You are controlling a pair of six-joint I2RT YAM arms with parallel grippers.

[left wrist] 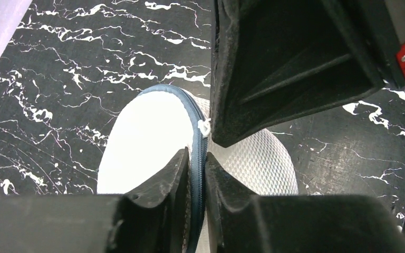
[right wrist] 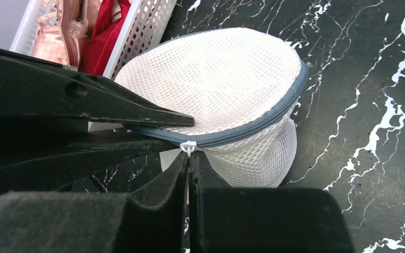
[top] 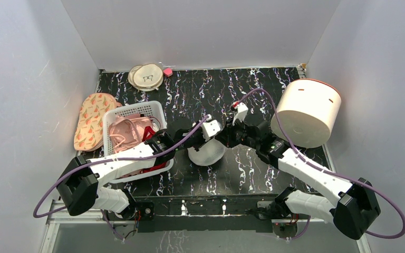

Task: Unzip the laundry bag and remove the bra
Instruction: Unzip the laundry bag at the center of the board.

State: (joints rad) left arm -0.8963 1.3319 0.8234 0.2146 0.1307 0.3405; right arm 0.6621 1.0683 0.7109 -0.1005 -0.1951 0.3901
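Note:
The robot's left gripper pinches the zipper rim next to the white zipper pull, so it should open and let go of the rim (left wrist: 193, 232) before it moves away toward the white basket.
The laundry bag (top: 206, 153) is a small white mesh pod with a dark blue zipper rim (right wrist: 253, 124), held up at the table's middle between both arms. My left gripper (left wrist: 196, 164) is shut on the zipper rim (left wrist: 199, 153) of the bag (left wrist: 142, 147). My right gripper (right wrist: 190, 158) is shut on the white zipper pull (right wrist: 188, 147), which also shows in the left wrist view (left wrist: 204, 127). The zipper looks closed along the visible rim. The bra is hidden inside the bag (right wrist: 216, 74).
A white basket (top: 132, 113) with pink and red garments stands left of the bag, close to my left arm. A big cream drum (top: 308, 112) stands at the right back. Flat beige discs (top: 146, 77) and a patterned pad (top: 90, 118) lie at the left back.

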